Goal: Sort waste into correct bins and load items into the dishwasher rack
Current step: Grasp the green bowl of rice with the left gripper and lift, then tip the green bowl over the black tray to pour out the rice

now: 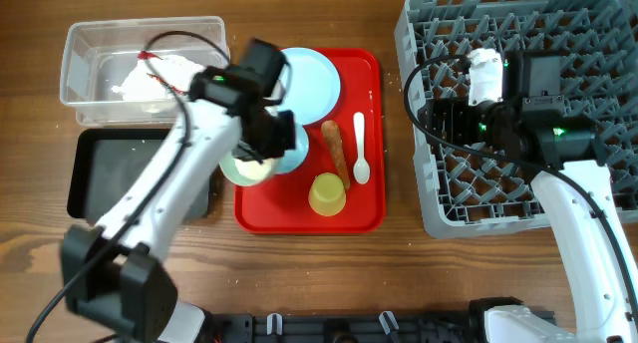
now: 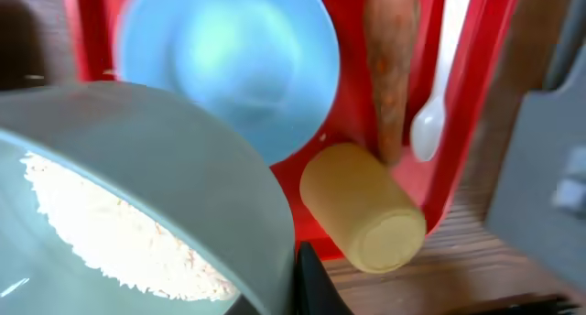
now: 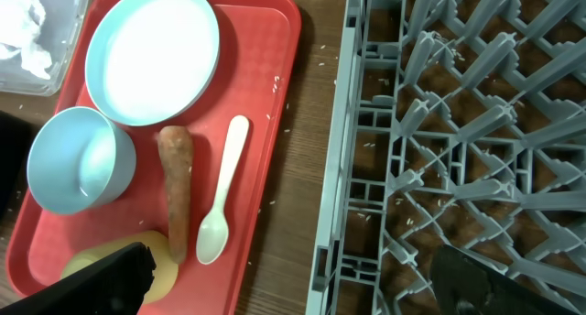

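Next, my left gripper needs to tip the pale green bowl over the black tray to pour out the rice; it's too early to release the bowl on the red tray's front corner (image 1: 268, 189), beside the yellow cup.
My left gripper (image 1: 267, 134) (image 2: 288, 278) is shut on the rim of the pale green bowl (image 1: 247, 170) (image 2: 183, 168), which holds white rice (image 2: 119, 233), at the red tray's left edge. On the tray lie the pale blue bowl (image 1: 291, 152) (image 3: 78, 159), the blue plate (image 1: 311, 82) (image 3: 154, 54), the carrot (image 1: 336, 152) (image 3: 174, 191), the white spoon (image 1: 361, 144) (image 3: 224, 200) and the yellow cup (image 1: 328, 193) (image 2: 366, 210), which stands upside down. My right gripper (image 1: 444, 119) (image 3: 293, 287) is open and empty over the left side of the dishwasher rack (image 1: 528, 183) (image 3: 458, 150).
The clear tub (image 1: 90, 44) at the back left holds crumpled white paper (image 1: 140, 79) (image 3: 23, 27). The black tray (image 1: 100, 173) lies in front of it. The red serving tray (image 1: 374, 104) sits between the bins and the rack. Rice grains are scattered under the rack.
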Tool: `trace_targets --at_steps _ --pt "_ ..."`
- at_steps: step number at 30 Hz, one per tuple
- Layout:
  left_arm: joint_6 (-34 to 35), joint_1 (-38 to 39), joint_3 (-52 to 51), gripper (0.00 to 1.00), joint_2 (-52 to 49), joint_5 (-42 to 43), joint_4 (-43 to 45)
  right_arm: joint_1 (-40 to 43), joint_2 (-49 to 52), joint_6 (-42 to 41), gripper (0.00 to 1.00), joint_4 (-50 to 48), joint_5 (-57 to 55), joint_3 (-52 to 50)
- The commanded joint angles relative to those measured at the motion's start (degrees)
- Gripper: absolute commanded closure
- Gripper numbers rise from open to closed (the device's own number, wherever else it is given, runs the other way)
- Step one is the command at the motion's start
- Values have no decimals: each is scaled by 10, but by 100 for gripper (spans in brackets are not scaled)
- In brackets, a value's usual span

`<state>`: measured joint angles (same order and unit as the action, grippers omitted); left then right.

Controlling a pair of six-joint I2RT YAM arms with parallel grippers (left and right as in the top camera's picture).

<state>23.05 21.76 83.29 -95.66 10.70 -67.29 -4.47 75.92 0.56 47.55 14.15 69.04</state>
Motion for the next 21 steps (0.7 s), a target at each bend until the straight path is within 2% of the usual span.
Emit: trace_targets --at_steps 1,3,11,18,21 --pt "-3 -56 12 96 37 37 0 -2 8 3 0 -2 10 6" --pt "-9 -99 12 96 42 47 -1 -2 8 3 0 -2 10 6" --pt "-195 -403 2 96 40 239 -15 -2 8 3 0 -2 10 6" --pt "-360 -643 -124 96 13 478 8 -2 8 -3 0 8 10 6" --pt "-408 -694 -137 96 -26 537 9 -2 8 -8 0 8 10 6"
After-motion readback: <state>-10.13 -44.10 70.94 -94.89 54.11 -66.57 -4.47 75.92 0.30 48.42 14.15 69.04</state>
